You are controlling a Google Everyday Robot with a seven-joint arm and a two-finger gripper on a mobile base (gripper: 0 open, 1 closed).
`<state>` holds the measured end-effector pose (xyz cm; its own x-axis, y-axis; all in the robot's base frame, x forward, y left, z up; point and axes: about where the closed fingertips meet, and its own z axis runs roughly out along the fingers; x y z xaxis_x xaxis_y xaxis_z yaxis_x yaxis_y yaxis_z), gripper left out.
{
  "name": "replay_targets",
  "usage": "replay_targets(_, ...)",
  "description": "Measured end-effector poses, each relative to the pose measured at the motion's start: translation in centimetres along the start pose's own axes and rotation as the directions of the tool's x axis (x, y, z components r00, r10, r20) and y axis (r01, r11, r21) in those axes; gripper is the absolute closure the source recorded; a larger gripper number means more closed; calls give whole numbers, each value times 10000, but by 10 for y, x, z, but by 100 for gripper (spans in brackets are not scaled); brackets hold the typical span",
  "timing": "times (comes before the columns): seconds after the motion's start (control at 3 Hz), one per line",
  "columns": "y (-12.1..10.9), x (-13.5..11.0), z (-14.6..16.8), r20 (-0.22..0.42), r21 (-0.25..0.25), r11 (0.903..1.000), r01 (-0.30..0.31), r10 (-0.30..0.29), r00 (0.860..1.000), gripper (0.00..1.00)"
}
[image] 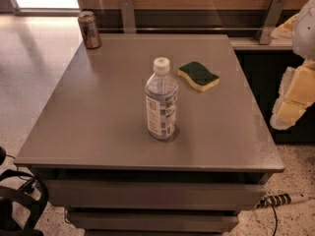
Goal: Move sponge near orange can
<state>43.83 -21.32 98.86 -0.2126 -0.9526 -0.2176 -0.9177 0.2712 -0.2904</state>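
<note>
Next, I should grip the sponge's end (210, 81) farther from the clear plastic bottle.
The sponge (199, 75), dark green on top over pale yellow foam, lies flat on the grey table (98, 107) right of centre, towards the back. The orange can (89, 29) stands upright at the table's far left corner. My gripper (294, 96), with yellowish fingers, hangs at the right edge of the view, off the table's right side and well to the right of the sponge. It holds nothing.
A clear plastic bottle (161, 101) with a white cap stands upright near the table's centre, in front and left of the sponge. A wall with metal brackets (271, 18) runs behind the table. A power strip (280, 199) lies on the floor at lower right.
</note>
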Motion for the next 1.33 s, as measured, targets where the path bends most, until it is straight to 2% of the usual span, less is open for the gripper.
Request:
replay_targets(0.33,-4,1,1,88,17,10000,-48,48,9999,0)
replay_targets(0.67,-29,6,8,687,99,9992,-381,374,9969,0)
replay_targets(1.0,-69,17,45,2535,64,9955,-941,894,9632,0)
replay_targets(1.33,-98,10,95,4942,-124,9867,-1623,1472,8568,0)
